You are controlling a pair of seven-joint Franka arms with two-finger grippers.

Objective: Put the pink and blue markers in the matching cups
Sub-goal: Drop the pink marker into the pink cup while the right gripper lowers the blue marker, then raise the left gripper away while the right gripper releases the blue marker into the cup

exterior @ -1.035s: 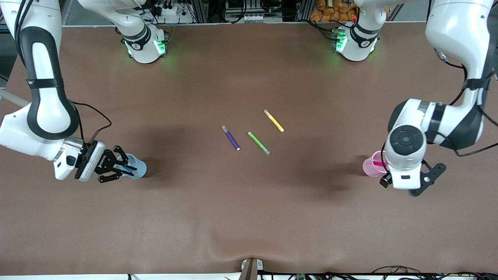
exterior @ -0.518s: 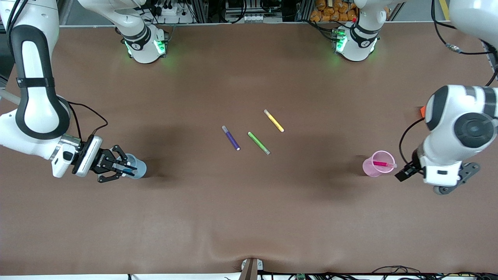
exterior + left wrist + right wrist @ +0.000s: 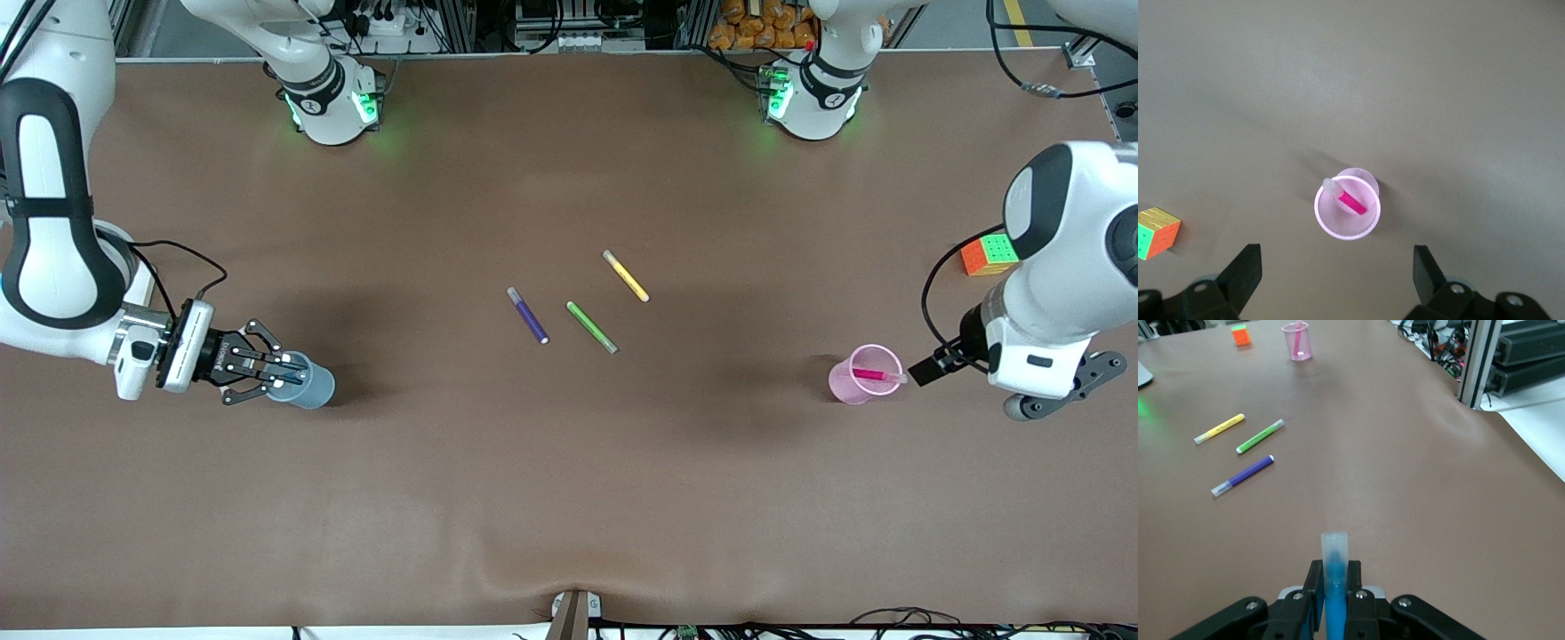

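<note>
The robot's right gripper should release the blue marker inside the light blue cup (image 3: 300, 378), so that it is left leaning against the cup's rim.
The light blue cup (image 3: 313, 386) stands toward the right arm's end of the table. My right gripper (image 3: 281, 377) is at its rim, shut on the blue marker (image 3: 1335, 568), whose pale end sticks out past the fingertips. The right wrist view does not show the blue cup. The pink cup (image 3: 861, 374) stands toward the left arm's end, with the pink marker (image 3: 1350, 201) leaning inside it. My left gripper (image 3: 1336, 277) hangs open above the table beside the pink cup, holding nothing.
Purple (image 3: 528, 315), green (image 3: 591, 326) and yellow (image 3: 626, 276) markers lie mid-table. A colour cube (image 3: 988, 254) sits near the left arm, farther from the front camera than the pink cup. The cloth has a ridge (image 3: 569, 582) at the front edge.
The left arm has risen higher above the pink cup, uncovering the cube. The right gripper, still holding the blue marker, shifted slightly at the blue cup.
</note>
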